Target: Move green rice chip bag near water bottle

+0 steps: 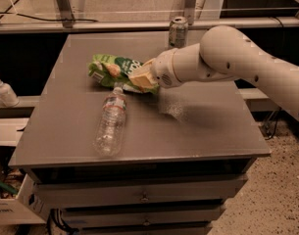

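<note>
Next, my gripper releases the green rice chip bag on the grey table [120, 83] behind the water bottle's white cap. The bag now hangs just above the table.
The green rice chip bag [110, 69] hangs just above the grey table [198, 131], left of centre toward the back. My gripper [140, 77] is shut on the bag's right end, with the white arm reaching in from the right. The water bottle [111, 122] lies on its side on the table just below the bag, its white cap pointing toward the bag and almost under it.
A short silver can [178, 32] stands at the table's back edge, behind my arm. A white pump bottle [3, 90] stands on a lower shelf to the left. Drawers sit below the table's front edge.
</note>
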Robot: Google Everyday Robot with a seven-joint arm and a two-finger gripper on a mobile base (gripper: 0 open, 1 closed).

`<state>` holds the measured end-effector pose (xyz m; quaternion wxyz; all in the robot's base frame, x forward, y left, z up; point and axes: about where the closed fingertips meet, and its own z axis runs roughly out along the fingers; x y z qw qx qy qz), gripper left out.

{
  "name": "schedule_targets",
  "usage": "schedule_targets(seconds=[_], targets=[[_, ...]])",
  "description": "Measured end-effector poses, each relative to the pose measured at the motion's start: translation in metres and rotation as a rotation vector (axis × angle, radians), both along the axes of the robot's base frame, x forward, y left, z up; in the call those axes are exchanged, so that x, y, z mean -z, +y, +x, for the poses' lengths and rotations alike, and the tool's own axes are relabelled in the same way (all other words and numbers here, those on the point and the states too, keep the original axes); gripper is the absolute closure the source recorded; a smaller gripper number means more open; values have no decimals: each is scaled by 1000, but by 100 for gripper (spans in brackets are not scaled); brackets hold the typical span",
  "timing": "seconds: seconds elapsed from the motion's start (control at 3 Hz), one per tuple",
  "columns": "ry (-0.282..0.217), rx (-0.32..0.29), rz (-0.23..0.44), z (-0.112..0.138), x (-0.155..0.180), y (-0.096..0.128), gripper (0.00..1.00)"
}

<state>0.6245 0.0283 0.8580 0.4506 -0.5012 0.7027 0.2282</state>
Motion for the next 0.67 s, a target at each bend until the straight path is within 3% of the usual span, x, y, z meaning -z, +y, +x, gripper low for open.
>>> schedule_targets(seconds=[0.67], targets=[[43, -33, 0, -29, 6, 4, 100]])
